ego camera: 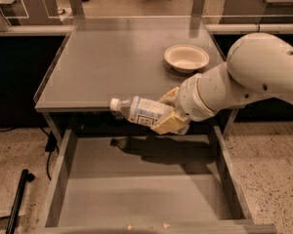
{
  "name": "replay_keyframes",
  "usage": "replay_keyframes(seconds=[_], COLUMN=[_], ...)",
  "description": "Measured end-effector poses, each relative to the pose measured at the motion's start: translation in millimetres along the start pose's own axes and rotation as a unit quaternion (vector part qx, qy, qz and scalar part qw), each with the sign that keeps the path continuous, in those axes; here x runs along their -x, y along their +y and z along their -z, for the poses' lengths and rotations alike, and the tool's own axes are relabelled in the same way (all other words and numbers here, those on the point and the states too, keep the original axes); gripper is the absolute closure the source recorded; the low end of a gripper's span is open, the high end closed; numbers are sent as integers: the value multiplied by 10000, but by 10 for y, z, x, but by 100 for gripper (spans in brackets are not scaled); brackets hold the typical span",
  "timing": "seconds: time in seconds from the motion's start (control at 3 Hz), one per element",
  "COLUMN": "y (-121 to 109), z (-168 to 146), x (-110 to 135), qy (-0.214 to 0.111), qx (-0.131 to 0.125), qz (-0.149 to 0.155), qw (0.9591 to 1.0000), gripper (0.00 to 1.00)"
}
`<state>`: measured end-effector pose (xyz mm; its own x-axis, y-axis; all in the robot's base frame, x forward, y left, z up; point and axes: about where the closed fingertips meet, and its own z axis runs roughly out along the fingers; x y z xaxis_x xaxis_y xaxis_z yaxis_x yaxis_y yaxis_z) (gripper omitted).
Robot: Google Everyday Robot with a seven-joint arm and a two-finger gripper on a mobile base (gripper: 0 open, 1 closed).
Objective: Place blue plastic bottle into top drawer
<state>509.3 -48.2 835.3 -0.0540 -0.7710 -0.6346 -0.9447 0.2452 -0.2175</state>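
Next, I release the plastic bottle, now held over the drawer's back, near the middle of the open top drawer's flat grey bottom (130, 173).
The plastic bottle (139, 111), clear with a white cap and a pale label, lies sideways in my gripper (170, 112), cap pointing left. The gripper is shut on the bottle's base end, with tan fingers (171, 124) above and below it. It holds the bottle in the air over the back of the open top drawer (136, 189), just in front of the tabletop's front edge. The drawer is pulled out wide, and its flat grey bottom holds only the bottle's and the arm's shadow.
A round white bowl (186, 57) sits on the grey tabletop (112, 62) at the right rear. My white arm (254, 77) reaches in from the right. Black cables and a dark pole (17, 199) lie on the speckled floor to the left.
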Motion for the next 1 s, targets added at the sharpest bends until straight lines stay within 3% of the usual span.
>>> replay_keyframes(seconds=[0.33,0.67,1.0], y=[371,896,1195], z=[-530,-1064,-1400], x=[-195,-539,-762], qy=[-104,-86,-56], qx=[459,821,823], qz=[-273,-527,-462], qw=[9985,9952,9955], gripper=[100,100,100])
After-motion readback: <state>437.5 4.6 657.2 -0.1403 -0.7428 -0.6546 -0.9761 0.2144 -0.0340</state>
